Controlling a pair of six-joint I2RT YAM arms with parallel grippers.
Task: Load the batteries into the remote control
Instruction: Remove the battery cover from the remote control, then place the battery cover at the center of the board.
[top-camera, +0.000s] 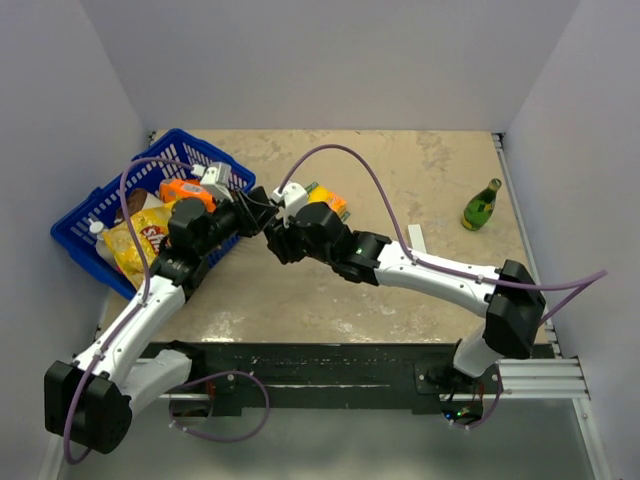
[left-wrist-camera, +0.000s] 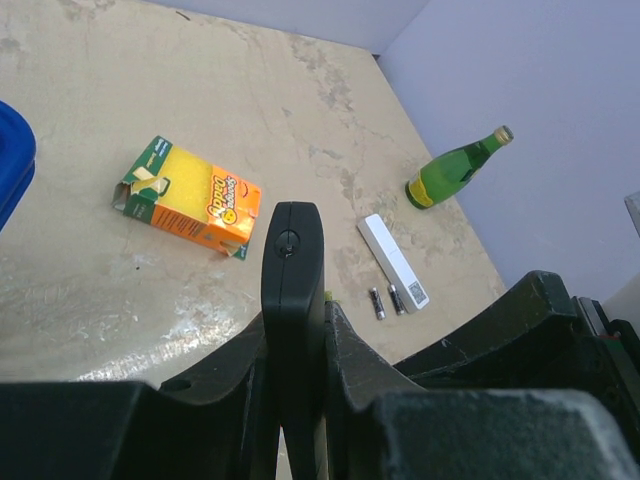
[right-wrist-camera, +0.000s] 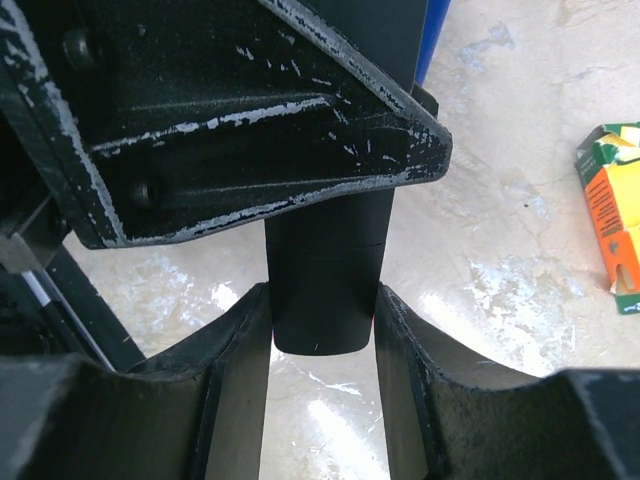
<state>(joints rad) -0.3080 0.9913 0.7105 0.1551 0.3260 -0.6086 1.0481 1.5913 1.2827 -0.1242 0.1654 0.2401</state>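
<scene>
Next, my right gripper releases the black cover of the remote control on the bare table (top-camera: 335, 277) in front of the sponge box.
The black remote control (left-wrist-camera: 292, 270) stands edge-on between the fingers of my left gripper (left-wrist-camera: 295, 322), which is shut on it above the table. In the right wrist view the remote's end (right-wrist-camera: 325, 300) sits between the fingers of my right gripper (right-wrist-camera: 322, 310), which touch both its sides. In the top view the two grippers meet at the table's middle, left (top-camera: 250, 213) and right (top-camera: 279, 232). Two small dark batteries (left-wrist-camera: 386, 301) lie side by side on the table next to the white bar (left-wrist-camera: 392, 260). No separate cover shows.
A green glass bottle (top-camera: 481, 205) stands at the far right. An orange and green sponge box (left-wrist-camera: 190, 197) lies behind the grippers. A blue basket (top-camera: 95, 215) with snack packs stands at the left. Walls close in on three sides.
</scene>
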